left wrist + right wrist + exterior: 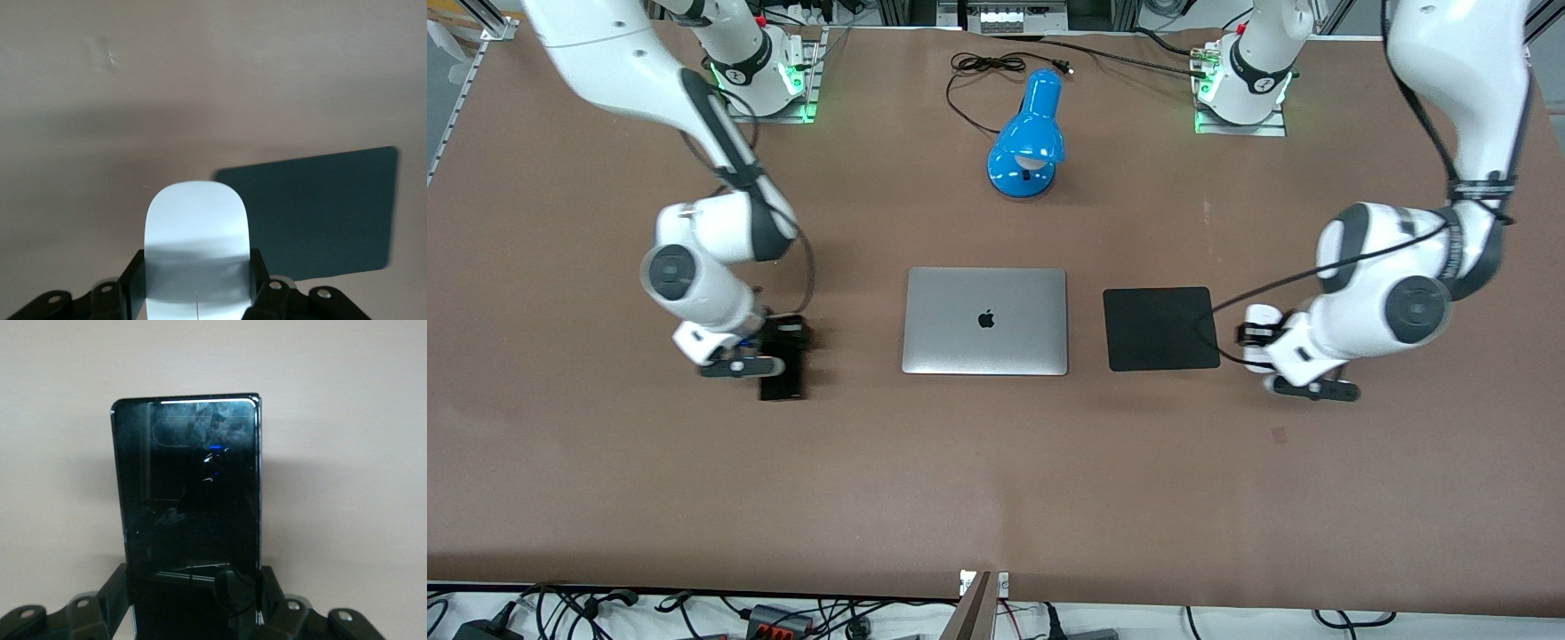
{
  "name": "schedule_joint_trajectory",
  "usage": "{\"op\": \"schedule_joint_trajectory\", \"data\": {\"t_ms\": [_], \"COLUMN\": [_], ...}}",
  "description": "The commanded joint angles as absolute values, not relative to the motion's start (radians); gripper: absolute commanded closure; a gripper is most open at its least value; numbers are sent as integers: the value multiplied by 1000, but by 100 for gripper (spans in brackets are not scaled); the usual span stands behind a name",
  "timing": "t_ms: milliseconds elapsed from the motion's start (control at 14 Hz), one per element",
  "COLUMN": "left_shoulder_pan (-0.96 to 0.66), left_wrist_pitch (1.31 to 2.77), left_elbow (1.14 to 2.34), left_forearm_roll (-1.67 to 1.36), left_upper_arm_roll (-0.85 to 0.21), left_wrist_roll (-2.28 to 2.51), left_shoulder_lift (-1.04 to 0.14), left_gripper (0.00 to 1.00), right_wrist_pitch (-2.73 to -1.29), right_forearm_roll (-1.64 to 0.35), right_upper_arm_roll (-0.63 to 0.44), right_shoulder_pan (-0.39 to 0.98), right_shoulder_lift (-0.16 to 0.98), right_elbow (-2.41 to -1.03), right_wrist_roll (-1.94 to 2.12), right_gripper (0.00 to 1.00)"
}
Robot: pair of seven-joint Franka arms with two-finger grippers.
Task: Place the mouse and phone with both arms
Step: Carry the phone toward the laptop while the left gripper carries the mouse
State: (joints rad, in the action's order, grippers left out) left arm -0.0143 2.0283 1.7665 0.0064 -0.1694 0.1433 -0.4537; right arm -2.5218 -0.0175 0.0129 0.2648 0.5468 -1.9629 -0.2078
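Note:
My left gripper is to let go of the white mouse on the black mouse pad (1173, 319) (289, 244), nearer the pad's edge toward the blue desk lamp.
The white mouse (1261, 317) is between the fingers of my left gripper (1258, 342), beside the black mouse pad (1160, 329) toward the left arm's end of the table. In the left wrist view the fingers (133, 280) press both sides of the mouse (195, 213), so the left gripper (197, 267) is shut on it. The black phone (783, 382) is between the fingers of my right gripper (783, 342), toward the right arm's end of the table. In the right wrist view the right gripper (193, 587) is shut on the sides of the phone (190, 487). The mouse is held well above the table.
A closed silver laptop (985, 320) lies mid-table, with the mouse pad (320, 213) beside it. A blue desk lamp (1027, 133) and its black cable (983, 67) stand farther from the front camera, between the arms' bases.

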Motion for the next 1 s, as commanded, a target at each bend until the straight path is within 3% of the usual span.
{"op": "schedule_joint_trajectory", "data": {"t_ms": [0, 71, 214, 929], "left_shoulder_pan": [-70, -83, -119, -143], "left_wrist_pitch": [2199, 2329, 2449, 2482], "left_elbow": [1888, 1952, 2029, 2088], "left_forearm_roll": [23, 23, 23, 25], "left_upper_arm_roll": [-179, -179, -179, -179], "left_wrist_roll": [253, 296, 365, 387], "left_shoulder_lift": [-449, -449, -449, -489], "left_gripper": [53, 53, 53, 52], "right_wrist_pitch": [-2502, -2502, -2499, -2424], "right_forearm_roll": [-31, -31, -32, -32], "right_upper_arm_roll": [5, 5, 5, 5], "right_shoulder_pan": [307, 319, 339, 425], "right_shoulder_lift": [610, 615, 621, 626], "right_elbow": [-1890, -1888, -1888, -1887], "right_wrist_roll": [-236, -236, -245, -445], "right_gripper": [72, 72, 72, 73]}}
